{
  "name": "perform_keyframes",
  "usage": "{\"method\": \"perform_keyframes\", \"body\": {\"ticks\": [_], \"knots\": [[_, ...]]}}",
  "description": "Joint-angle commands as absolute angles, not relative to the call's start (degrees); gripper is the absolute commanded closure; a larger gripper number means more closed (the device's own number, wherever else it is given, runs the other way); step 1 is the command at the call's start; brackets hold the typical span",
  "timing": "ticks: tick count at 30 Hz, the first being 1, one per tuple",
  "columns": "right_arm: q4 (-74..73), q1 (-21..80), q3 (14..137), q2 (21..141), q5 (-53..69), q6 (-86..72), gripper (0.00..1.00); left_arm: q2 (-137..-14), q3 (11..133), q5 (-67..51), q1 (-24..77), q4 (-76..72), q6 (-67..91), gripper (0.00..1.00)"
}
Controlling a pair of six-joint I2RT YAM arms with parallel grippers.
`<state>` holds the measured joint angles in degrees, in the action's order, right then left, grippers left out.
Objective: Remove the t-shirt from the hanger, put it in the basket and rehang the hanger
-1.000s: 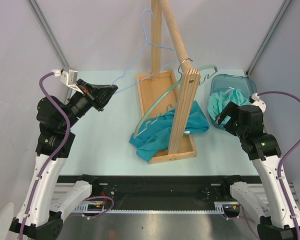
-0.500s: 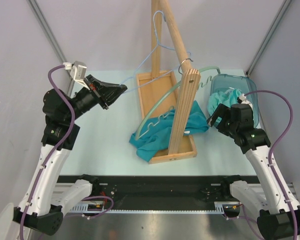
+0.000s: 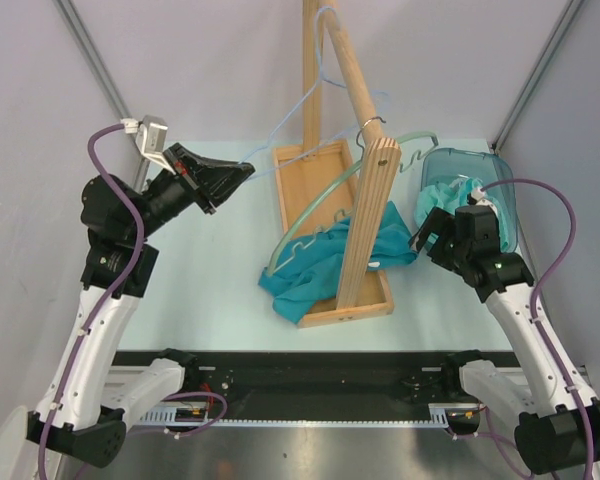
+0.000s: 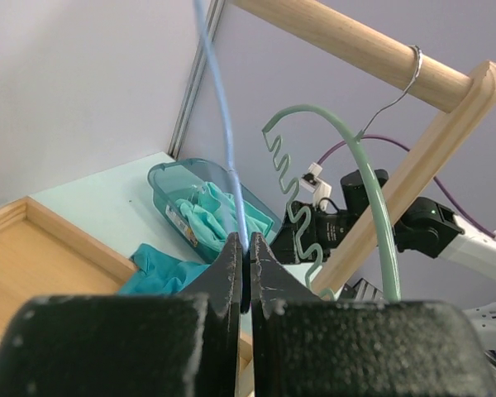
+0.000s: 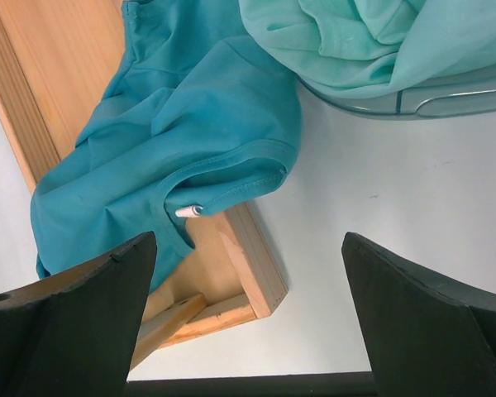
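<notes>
Next, I close my right gripper on the teal t-shirt's collar (image 3: 395, 258) (image 5: 252, 176), beside the white tag that sticks out.
The teal t-shirt (image 3: 310, 268) lies crumpled in the wooden tray (image 3: 310, 165) at the foot of the rack; it also shows in the right wrist view (image 5: 174, 141). A white tag sticks out of its collar. My left gripper (image 3: 242, 172) is shut on a bare thin blue wire hanger (image 3: 310, 95) and holds it up by the sloping rod (image 3: 350, 70); the wire (image 4: 223, 124) runs up from the left gripper (image 4: 246, 240). My right gripper (image 3: 427, 232) is open and empty just right of the shirt, above the tray's near corner (image 5: 248, 244).
A green hanger (image 3: 320, 205) hangs by its hook from the rod and arcs down onto the shirt; it also shows in the left wrist view (image 4: 372, 182). A clear bin (image 3: 490, 170) of light-teal cloth (image 5: 355, 33) stands at the right.
My left gripper has risen and moved right with the blue hanger, whose hook has come up to the rod. My right gripper has moved left toward the shirt.
</notes>
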<state>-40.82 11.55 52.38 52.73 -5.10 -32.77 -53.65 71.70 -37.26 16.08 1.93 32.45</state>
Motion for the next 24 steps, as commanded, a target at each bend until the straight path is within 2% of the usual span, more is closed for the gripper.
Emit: {"method": "perform_keyframes", "body": {"ticks": [1, 9, 18, 19, 20, 22, 23, 24], "knots": [[-38.4, 12.8, 53.1, 53.3, -5.5, -33.3, 0.01, -53.5, 74.0, -39.5, 16.9, -2.0, 33.8, 1.0], [-37.8, 14.9, 52.6, 55.2, -6.5, -33.7, 0.0, -54.0, 74.5, -39.9, 18.3, -0.4, 33.1, 1.0], [-32.8, 15.8, 49.2, 56.7, -4.1, -37.4, 0.0, -50.5, 66.1, -36.8, 18.7, 4.3, 31.3, 1.0], [-31.3, 16.0, 47.1, 57.1, -3.3, -38.7, 0.0, -50.5, 65.8, -36.2, 18.7, 5.2, 30.4, 0.97], [-28.2, 16.3, 46.1, 57.2, -1.9, -39.8, 0.0, -50.5, 65.7, -35.1, 18.7, 7.1, 30.0, 0.85], [-25.0, 17.9, 43.4, 57.9, -1.6, -43.1, 0.01, -50.5, 65.9, -32.7, 18.7, 8.8, 29.2, 0.73], [-22.5, 18.5, 42.8, 59.0, -2.1, -43.9, 0.0, -50.5, 65.8, -32.3, 18.7, 10.0, 29.1, 0.6], [-21.5, 19.0, 42.3, 59.8, -2.4, -45.6, 0.0, -50.3, 65.8, -32.0, 18.7, 10.5, 28.9, 0.53]]}}
